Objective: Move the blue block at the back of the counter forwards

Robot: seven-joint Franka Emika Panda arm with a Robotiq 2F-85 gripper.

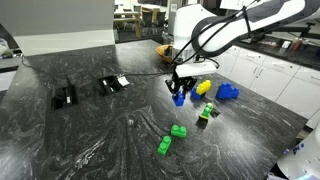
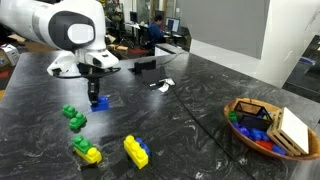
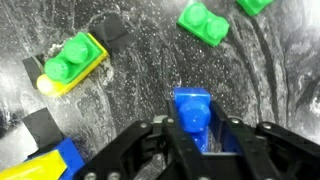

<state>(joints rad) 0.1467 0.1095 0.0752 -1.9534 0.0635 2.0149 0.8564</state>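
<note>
Next, my gripper sets the small narrow blue block down on the bare counter (image 1: 223, 146) in front of the green-on-yellow piece.
My gripper (image 1: 180, 86) is shut on the small narrow blue block (image 1: 179, 98) and holds it upright well above the dark marbled counter (image 1: 100, 130). The gripper (image 2: 97, 88) and the block (image 2: 100, 101) also show in an exterior view from another side. In the wrist view the blue block (image 3: 192, 105) sits between the two black fingers (image 3: 192, 128), stud towards the camera.
A larger blue block (image 1: 228, 92) and a green-on-yellow piece (image 1: 204, 87) lie beside the gripper. Green bricks (image 1: 178, 131) (image 1: 164, 146) lie nearer the front. A yellow-and-blue piece (image 2: 136, 151) and a basket of toys (image 2: 265, 125) show too. Black items (image 1: 63, 96) lie further off.
</note>
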